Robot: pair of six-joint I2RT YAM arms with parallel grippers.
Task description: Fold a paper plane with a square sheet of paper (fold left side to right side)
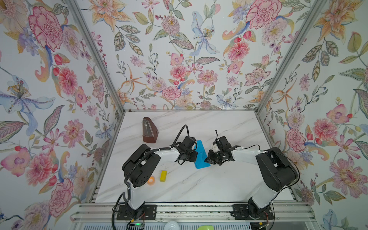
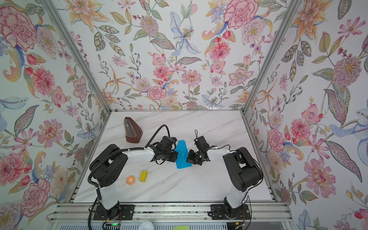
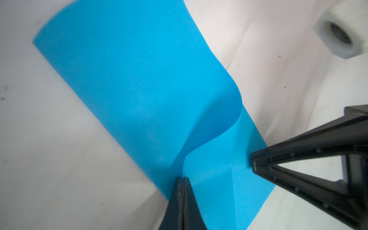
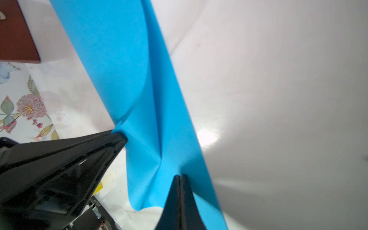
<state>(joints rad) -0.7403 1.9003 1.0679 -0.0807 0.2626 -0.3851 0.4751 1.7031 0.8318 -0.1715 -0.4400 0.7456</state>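
My left gripper will open, back away and grab the paper nearer its front end (image 1: 199,165), because the blue paper's top layer is buckling up beside it.
The square sheet of paper (image 1: 201,154) (image 2: 182,153) is bright blue and lies mid-table between both arms, folded over into a narrow strip with one layer curling up. My left gripper (image 3: 182,179) is shut on the raised edge of the paper (image 3: 139,79), at the strip's left side in both top views (image 1: 196,158). My right gripper (image 4: 180,176) is shut on the paper (image 4: 123,49) at the opposite long edge (image 1: 206,159), and the sheet puckers around its tip. The two grippers face each other across the strip. No paper plane is in view.
A brown wedge-shaped case (image 1: 149,130) stands at the back left. A small yellow block (image 1: 163,176) and an orange tape roll (image 1: 151,180) lie front left beside the left arm. Flowered walls close in the marble table (image 1: 199,185) on three sides.
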